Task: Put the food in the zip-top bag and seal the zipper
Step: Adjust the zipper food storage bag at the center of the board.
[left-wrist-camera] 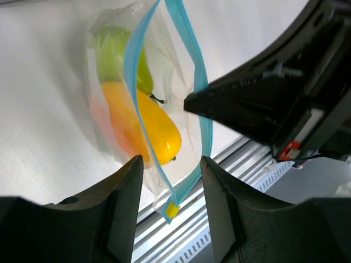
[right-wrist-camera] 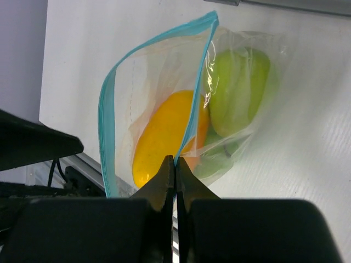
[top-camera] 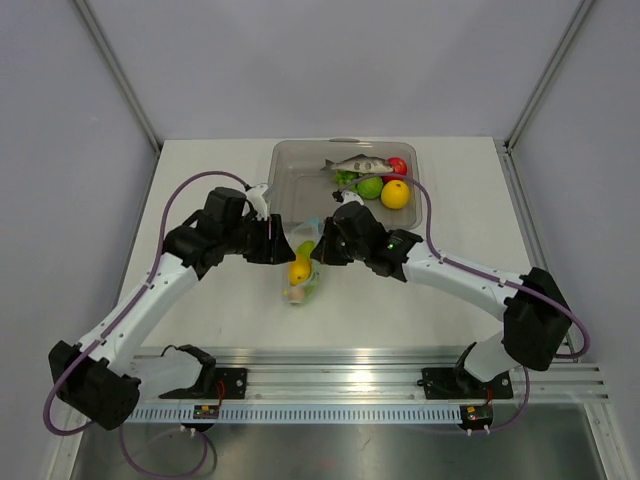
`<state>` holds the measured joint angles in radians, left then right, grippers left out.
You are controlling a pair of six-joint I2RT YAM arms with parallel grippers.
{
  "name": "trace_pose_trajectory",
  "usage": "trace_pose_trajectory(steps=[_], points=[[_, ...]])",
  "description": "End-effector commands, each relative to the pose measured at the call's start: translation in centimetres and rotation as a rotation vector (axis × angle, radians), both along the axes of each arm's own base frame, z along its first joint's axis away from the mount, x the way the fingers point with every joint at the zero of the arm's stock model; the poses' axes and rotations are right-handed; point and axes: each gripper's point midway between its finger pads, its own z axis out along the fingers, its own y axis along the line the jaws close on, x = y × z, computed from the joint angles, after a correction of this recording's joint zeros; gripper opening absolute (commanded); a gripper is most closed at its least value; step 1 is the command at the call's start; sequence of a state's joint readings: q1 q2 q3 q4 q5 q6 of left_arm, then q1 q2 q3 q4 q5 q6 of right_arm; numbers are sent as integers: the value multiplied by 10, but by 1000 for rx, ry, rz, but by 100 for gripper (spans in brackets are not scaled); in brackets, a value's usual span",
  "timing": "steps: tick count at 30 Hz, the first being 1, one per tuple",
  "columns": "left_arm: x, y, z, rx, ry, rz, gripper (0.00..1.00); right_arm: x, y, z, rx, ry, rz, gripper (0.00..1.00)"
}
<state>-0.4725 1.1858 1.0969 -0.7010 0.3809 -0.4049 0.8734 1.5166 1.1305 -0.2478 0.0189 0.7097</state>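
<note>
I should first pinch the yellow slider end (left-wrist-camera: 171,210) with my left gripper, as my right gripper holds only one side of the gaping zipper, so that my right gripper is freed to take a new grip.
The zip-top bag (top-camera: 300,272) hangs between both grippers above the table, its mouth spread open. Inside are an orange-yellow mango (right-wrist-camera: 164,137), a green pear (right-wrist-camera: 238,90) and something pinkish behind the mango. My right gripper (right-wrist-camera: 175,160) is shut on one side of the light blue zipper (right-wrist-camera: 193,112). My left gripper (left-wrist-camera: 171,160) is open. The zipper's end, with its small yellow slider (left-wrist-camera: 172,210), hangs between its fingers without touching them. The mango (left-wrist-camera: 148,129) and the pear (left-wrist-camera: 118,52) also show through the bag in the left wrist view.
A rigid grey tray (top-camera: 300,165) at the back holds a toy fish (top-camera: 358,163), a red piece (top-camera: 398,165), a green fruit (top-camera: 370,187) and a yellow-orange fruit (top-camera: 395,193). A metal rail (top-camera: 400,380) runs along the near edge.
</note>
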Motion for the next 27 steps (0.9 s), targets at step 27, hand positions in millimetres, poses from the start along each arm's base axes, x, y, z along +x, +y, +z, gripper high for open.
trace_pose_trajectory(steps=[27], points=[[-20,-6,-22,-45,-211,-99,55,9,-23,42,160,5,-183,0]])
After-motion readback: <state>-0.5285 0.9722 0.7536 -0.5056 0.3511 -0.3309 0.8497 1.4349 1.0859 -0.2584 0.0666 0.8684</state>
